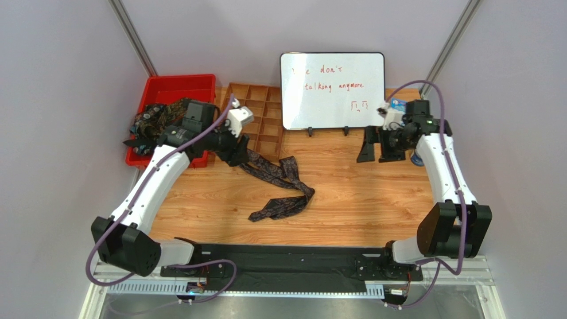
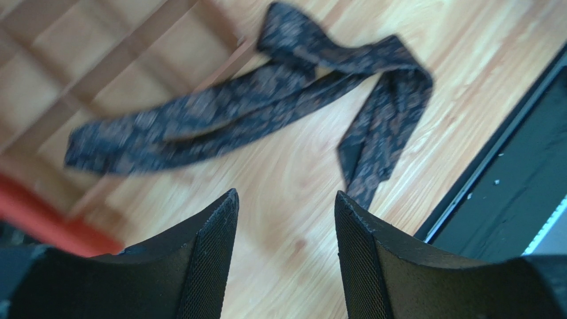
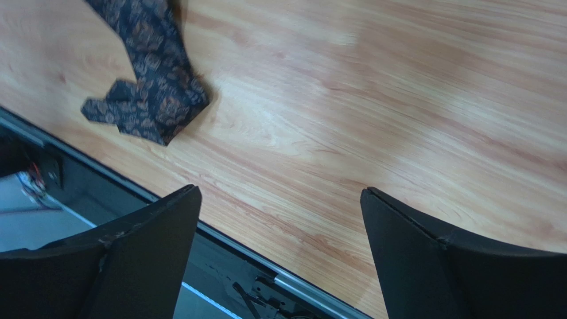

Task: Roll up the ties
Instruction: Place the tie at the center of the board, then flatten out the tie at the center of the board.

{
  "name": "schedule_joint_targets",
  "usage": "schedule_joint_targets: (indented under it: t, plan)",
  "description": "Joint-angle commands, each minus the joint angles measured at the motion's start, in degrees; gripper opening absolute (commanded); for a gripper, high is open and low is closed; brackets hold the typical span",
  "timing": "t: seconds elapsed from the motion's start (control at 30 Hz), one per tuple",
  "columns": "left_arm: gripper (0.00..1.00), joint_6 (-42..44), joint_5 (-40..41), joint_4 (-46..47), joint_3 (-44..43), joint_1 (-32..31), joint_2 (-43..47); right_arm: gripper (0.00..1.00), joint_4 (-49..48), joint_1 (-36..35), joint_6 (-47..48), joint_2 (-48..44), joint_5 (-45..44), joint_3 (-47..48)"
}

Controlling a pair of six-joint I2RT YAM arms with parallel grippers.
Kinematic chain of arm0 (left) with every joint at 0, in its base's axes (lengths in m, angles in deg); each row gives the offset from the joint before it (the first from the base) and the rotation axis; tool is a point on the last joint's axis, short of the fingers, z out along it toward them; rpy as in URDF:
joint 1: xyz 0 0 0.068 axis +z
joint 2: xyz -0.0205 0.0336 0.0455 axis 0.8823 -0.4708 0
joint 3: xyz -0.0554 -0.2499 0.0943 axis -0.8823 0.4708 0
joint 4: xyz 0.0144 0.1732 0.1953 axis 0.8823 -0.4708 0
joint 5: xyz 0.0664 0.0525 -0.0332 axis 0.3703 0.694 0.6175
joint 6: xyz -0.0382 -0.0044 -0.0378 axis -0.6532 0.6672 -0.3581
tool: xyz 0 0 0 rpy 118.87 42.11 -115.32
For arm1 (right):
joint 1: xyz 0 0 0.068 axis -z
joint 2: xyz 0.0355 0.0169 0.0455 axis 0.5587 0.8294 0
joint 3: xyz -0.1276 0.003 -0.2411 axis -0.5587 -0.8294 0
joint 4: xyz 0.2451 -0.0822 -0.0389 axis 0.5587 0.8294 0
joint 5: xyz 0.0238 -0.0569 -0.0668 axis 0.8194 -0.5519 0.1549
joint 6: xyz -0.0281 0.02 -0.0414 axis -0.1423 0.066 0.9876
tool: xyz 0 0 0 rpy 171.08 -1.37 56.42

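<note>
The dark paisley tie's bend (image 1: 309, 191) (image 3: 176, 114) beside its wide end is the next spot my right gripper will go to and close on.
One dark paisley tie (image 1: 286, 189) lies loose and bent on the wooden table, running from beside the left gripper to a wide end near the front. The left wrist view shows the same tie (image 2: 266, 100) draped partly over the wooden tray's edge. My left gripper (image 1: 234, 157) hovers beside the tie's folded left end, open (image 2: 286, 199), with only bare wood between the fingers. More ties (image 1: 152, 119) are heaped in the red bin. My right gripper (image 1: 377, 156) hangs open (image 3: 279, 193) at the right, away from the tie, whose end (image 3: 153, 100) shows in its view.
The red bin (image 1: 180, 81) stands at the back left, beside a wooden compartment tray (image 1: 263, 123). A whiteboard (image 1: 333, 90) stands upright at the back centre. A black rail (image 1: 293, 256) runs along the table's near edge.
</note>
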Motion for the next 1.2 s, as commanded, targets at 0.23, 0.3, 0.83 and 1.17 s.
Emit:
schedule_joint_targets:
  t: [0.23,0.3,0.83,1.17]
  plan:
    - [0.60,-1.1,-0.5,-1.5,2.9,20.0,2.0,0.94,-15.6,-35.7,-5.5,9.4,-16.6,-5.3]
    - [0.61,-2.6,1.6,-0.5,4.2,21.9,3.1,0.95,-18.1,-39.5,-8.7,11.0,-18.9,-4.8]
    - [0.68,4.7,-9.2,7.2,11.6,25.7,9.1,0.00,-8.0,-33.7,14.1,9.5,-33.8,-9.1]
    - [0.74,35.1,-10.5,9.9,18.2,11.9,7.7,0.00,-3.2,-28.0,34.6,-1.6,-29.4,-16.8]
